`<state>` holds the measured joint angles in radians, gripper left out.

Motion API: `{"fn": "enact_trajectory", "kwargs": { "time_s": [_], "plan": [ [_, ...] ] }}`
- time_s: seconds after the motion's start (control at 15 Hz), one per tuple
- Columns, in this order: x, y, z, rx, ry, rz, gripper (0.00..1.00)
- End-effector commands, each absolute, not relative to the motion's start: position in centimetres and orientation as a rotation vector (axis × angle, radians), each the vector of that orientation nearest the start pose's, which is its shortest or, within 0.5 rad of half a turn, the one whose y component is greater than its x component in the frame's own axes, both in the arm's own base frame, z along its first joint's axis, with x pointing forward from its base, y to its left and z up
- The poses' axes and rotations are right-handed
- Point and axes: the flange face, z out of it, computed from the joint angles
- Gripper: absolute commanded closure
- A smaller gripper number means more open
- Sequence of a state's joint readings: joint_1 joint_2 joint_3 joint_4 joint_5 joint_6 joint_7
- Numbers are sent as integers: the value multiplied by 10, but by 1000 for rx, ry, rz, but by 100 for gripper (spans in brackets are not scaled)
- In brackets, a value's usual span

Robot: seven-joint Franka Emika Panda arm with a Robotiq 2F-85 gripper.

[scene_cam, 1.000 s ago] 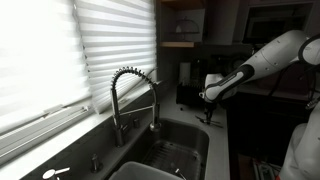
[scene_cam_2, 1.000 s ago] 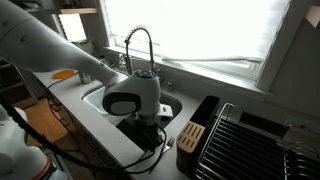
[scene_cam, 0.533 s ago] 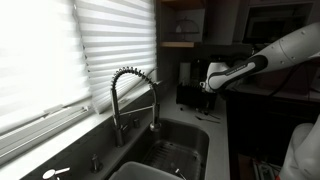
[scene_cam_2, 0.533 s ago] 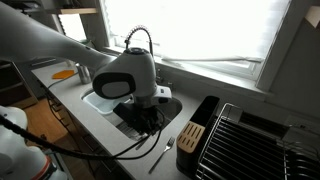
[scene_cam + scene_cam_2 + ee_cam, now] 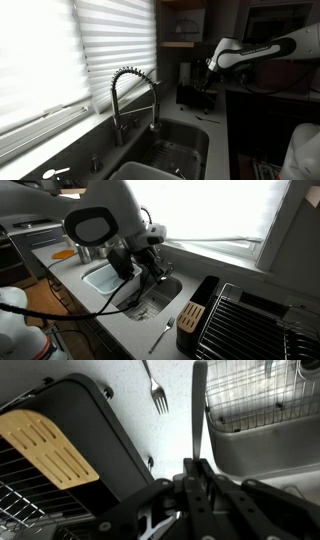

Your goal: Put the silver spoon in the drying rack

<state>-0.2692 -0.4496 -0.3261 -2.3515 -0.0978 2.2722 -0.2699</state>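
Next, I release the silver spoon in the drying rack's black holder (image 5: pixel 184 89), at the rack's window end.
My gripper (image 5: pixel 197 466) is shut on a thin silver utensil, the silver spoon (image 5: pixel 198 405). Its handle sticks straight out past the fingers, and the end held in the jaws is hidden. In exterior view 1 the gripper (image 5: pixel 150 265) (image 5: pixel 209 72) hangs raised beyond the steel sink's far end, by the rack. The drying rack (image 5: pixel 204 308) is dark and low. It lies to the right of the sink and has a wooden slotted block (image 5: pixel 190 317) in it. In the wrist view the rack (image 5: pixel 95 420) fills the left side, beside the gripper and not under it.
A silver fork (image 5: pixel 163 333) (image 5: pixel 154 388) lies on the white counter between sink and rack. The coiled chrome faucet (image 5: pixel 138 225) (image 5: pixel 130 82) stands behind the sink (image 5: pixel 96 281). A wire basket (image 5: pixel 262 400) sits in the basin. A window with blinds (image 5: pixel 60 50) runs behind.
My gripper has risen from the counter by the fork and moved up over the sink edge, carrying the spoon. The fork stays on the counter.
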Motion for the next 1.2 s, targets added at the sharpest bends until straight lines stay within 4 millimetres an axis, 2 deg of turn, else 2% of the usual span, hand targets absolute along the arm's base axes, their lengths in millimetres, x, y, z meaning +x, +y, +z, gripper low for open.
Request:
{"fn": "enact_trajectory", "kwargs": {
  "time_s": [0.0,0.13,0.27,0.33,0.53,0.8,1.13],
  "plan": [
    [367,-266,539,-3157,441,-585,92],
    [369,-264,548,-3158,443,-613,92],
    [369,-263,548,-3157,446,-613,92],
    [369,-263,548,-3157,447,-612,98],
    [388,-279,563,-3090,599,-875,98],
    [414,-293,581,-2992,691,-1171,98],
    [448,-312,572,-2906,771,-1374,98]
  ]
}}
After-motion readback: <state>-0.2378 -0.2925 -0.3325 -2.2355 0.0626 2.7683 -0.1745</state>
